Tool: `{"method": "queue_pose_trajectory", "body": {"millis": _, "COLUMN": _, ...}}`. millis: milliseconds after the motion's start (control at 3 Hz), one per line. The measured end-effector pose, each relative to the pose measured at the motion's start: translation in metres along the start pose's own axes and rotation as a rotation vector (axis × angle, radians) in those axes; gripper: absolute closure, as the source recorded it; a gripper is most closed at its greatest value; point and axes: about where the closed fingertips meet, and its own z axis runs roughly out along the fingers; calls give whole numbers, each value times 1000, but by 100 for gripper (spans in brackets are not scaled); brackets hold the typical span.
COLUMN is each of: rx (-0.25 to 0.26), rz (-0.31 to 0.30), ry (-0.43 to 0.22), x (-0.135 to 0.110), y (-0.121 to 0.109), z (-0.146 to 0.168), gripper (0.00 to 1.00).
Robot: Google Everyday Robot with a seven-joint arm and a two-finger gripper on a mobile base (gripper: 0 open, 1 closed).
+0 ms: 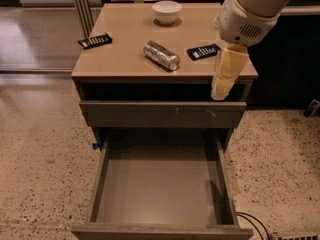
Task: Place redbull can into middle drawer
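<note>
Next, the robot's gripper needs to go to the redbull can on the cabinet top and close around the middle of the can's body [160, 55].
The redbull can [161, 55] lies on its side in the middle of the tan cabinet top [125, 59]. The middle drawer [160, 184] is pulled fully out below, its flat bottom bare. My gripper [222, 84] hangs from the white arm at the right front edge of the cabinet top, pointing down, to the right of the can and apart from it. It holds nothing that shows.
A white bowl [167, 11] stands at the back of the top. A black packet [95, 40] lies at the left and another [204, 51] right of the can. A closed drawer front with pale scratches [162, 114] sits above the open drawer. A cable [255, 224] lies on the floor.
</note>
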Motion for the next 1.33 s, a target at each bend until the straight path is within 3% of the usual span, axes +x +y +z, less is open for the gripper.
{"method": "queue_pose_trajectory", "body": {"millis": 333, "rx": 20, "rz": 57, "ry": 4, "x": -13, "y": -37, "z": 30, "gripper": 0}}
{"method": "queue_pose_trajectory", "body": {"millis": 667, "rx": 6, "rz": 125, "ry": 19, "x": -19, "y": -68, "z": 67, "gripper": 0}}
{"method": "queue_pose_trajectory", "body": {"millis": 1000, "rx": -29, "rz": 163, "ry": -14, "x": -32, "y": -89, "z": 103, "gripper": 0}}
{"method": "queue_pose_trajectory", "body": {"millis": 1333, "rx": -34, "rz": 167, "ry": -10, "x": -34, "y": -93, "z": 110, "gripper": 0}}
